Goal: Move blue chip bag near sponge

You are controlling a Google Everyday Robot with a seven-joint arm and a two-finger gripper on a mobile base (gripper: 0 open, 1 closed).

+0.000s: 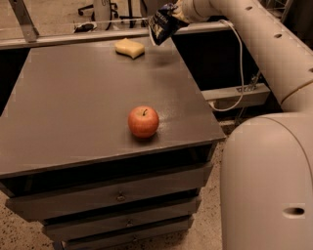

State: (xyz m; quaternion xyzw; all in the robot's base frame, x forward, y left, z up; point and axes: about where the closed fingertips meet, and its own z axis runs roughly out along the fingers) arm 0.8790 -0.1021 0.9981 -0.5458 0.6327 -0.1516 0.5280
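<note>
Next, I let the blue chip bag go from my gripper between the pale-yellow sponge and the cabinet top's far corner [156, 46].
The blue chip bag [163, 25] hangs in my gripper [177, 12] above the far right corner of the grey cabinet top [73, 102]. The gripper is shut on the bag's upper end, and the bag dangles down to the left, off the surface. The pale-yellow sponge [129, 48] lies on the cabinet top near its far edge, just left of and below the bag, apart from it. My white arm [259, 44] reaches in from the right.
A red apple [144, 121] stands near the front right of the cabinet top. The cabinet has drawers [117, 197] below. A rail [73, 39] runs behind the far edge. A white cable and a ledge [237, 93] sit to the right.
</note>
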